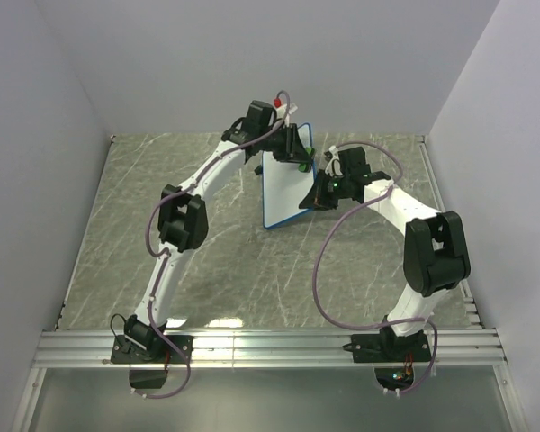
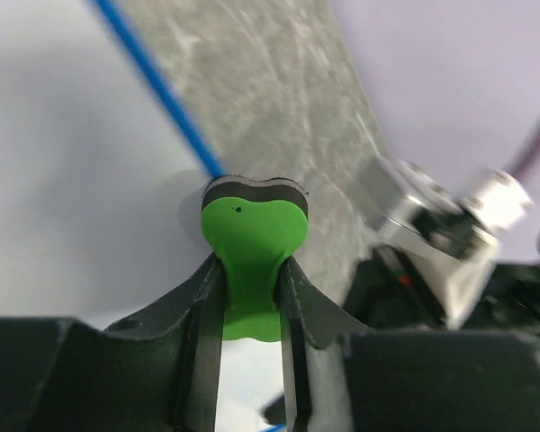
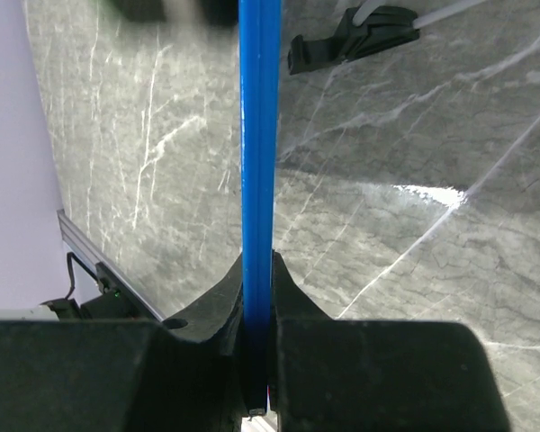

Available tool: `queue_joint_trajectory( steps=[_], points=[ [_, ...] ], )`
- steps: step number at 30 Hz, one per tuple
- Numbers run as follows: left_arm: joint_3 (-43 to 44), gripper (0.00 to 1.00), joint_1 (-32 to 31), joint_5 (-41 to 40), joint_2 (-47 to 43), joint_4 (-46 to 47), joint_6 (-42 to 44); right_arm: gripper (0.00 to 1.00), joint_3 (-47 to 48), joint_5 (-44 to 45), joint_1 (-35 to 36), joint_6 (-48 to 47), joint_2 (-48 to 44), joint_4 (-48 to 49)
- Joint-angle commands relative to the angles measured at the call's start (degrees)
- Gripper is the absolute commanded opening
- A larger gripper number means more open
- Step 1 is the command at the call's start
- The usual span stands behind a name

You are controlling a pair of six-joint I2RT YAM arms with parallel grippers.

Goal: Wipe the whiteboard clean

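My left gripper has the green eraser. Next, I put it down on the grey tabletop (image 1: 196, 218) under that arm's black elbow.
The whiteboard (image 1: 284, 187), white with a thin blue rim, stands tilted near the middle back of the table. My right gripper (image 1: 318, 194) is shut on its right edge; the right wrist view shows the blue rim (image 3: 256, 135) edge-on between the jaws. My left gripper (image 1: 299, 148) is shut on the green bone-shaped eraser (image 2: 252, 243), whose black felt end (image 2: 255, 187) is pressed against the white board face (image 2: 72, 198) near its blue rim (image 2: 153, 90). No red writing shows on the visible board surface.
Grey marbled tabletop (image 1: 207, 270) with white walls on three sides and a metal rail (image 1: 270, 346) at the near edge. A small black stand foot (image 3: 351, 40) lies on the table beyond the board. A small red spot shows at the left wrist.
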Motion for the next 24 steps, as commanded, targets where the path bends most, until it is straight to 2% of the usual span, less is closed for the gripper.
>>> queue_joint_trajectory(
  steps=[1,6,12,16,24],
  points=[
    [1.2,0.0,1.3,-6.1,5.1,-2.5,0.7,0.0,-3.4,0.6,6.1,-10.8,-0.1,-12.8],
    [1.7,0.0,4.1,-7.9,8.3,-3.7,1.3,0.0,-5.2,0.4,6.9,-12.8,-4.8,-16.1],
    [1.4,0.0,4.6,-8.1,12.2,-4.7,1.9,0.0,-7.5,1.5,7.0,-14.4,-8.6,-19.3],
    [-2.2,0.0,4.4,-8.5,14.3,-6.1,2.1,0.0,-6.3,1.2,7.1,-14.4,-7.1,-19.5],
    [-11.9,0.0,5.1,-13.4,12.6,-5.8,3.2,0.0,-6.3,-0.1,7.2,-13.3,-5.5,-17.9]
  ],
)
